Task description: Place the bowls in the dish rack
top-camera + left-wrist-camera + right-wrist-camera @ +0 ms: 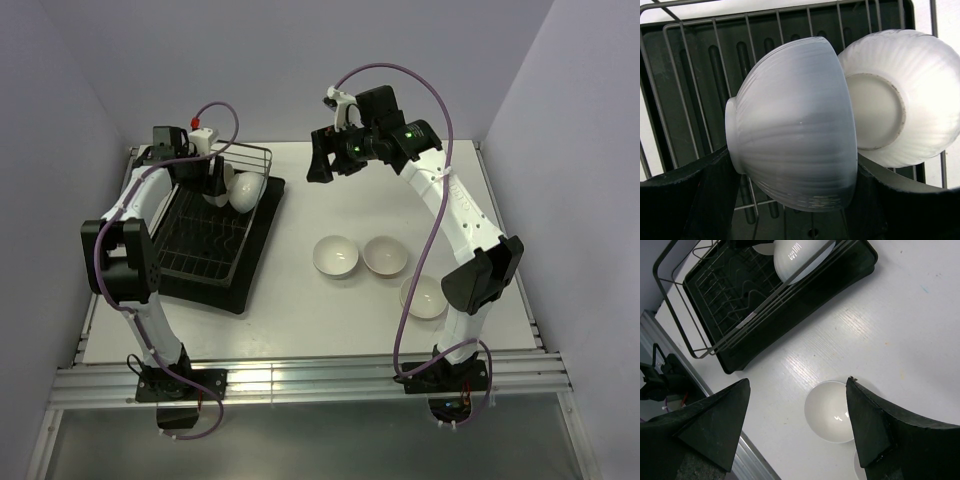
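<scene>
The robot's left gripper needs to let go of the ribbed white bowl on the rack wires, snug (230,193) (837,115) against the second bowl.
The dish rack (195,245) stands on its black tray at the left. My left gripper (214,188) reaches into the rack's far end and is shut on a ribbed white bowl (795,125), which stands on edge between both fingers. A second bowl (895,95) leans on edge just to the right of it, against the rack wires (690,75). Three more bowls (336,256) (384,255) (424,296) sit upright on the table. My right gripper (335,165) hangs open high above the table; the left table bowl (832,412) shows between its fingers, far below.
The right arm's link partly covers the nearest table bowl. In the right wrist view the rack (715,315) holds a white bowl (800,257) at its far end. Purple walls close in the table at the left, back and right.
</scene>
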`<state>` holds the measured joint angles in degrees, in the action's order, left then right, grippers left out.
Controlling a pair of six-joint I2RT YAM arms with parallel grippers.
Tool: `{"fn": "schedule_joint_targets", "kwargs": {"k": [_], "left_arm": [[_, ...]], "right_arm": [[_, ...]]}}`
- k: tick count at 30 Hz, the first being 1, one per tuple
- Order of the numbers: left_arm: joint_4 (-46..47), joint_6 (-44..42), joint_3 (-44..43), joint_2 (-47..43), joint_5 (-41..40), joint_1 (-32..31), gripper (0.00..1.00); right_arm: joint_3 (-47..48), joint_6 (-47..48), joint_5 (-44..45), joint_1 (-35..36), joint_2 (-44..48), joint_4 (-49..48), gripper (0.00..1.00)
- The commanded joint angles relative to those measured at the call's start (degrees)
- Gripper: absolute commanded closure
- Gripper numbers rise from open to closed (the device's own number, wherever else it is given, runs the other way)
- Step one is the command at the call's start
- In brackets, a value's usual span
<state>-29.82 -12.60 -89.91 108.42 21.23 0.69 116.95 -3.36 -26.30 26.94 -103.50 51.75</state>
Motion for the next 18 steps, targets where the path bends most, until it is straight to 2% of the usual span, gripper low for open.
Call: {"fn": "schedule_joint_targets", "kwargs": {"k": [1, 13, 16, 18], "left_arm": [[2.7, -1.5, -1.5, -1.2, -0.9, -1.9, 0.97], [3.1, -1.5, -0.2, -1.5, -5.1, -4.6, 0.89], [2.7, -1.2, -0.4, -1.1, -5.2, -4.6, 0.84], [2.1, -1.3, -0.5, -1.1, -4.8, -4.6, 0.77]], "right_arm": [[-0.1, 0.6, -0.4, -0.6, 2.1, -0.2, 0.16], [-0.6, 0.8, -0.3, -0.7, 2.3, -0.2, 0.16], [-0.8, 0.8, -0.4, -0.7, 2.4, -0.4, 0.16], [-0.8, 1.0, -0.4, -0.7, 2.4, -0.3, 0.16]]}}
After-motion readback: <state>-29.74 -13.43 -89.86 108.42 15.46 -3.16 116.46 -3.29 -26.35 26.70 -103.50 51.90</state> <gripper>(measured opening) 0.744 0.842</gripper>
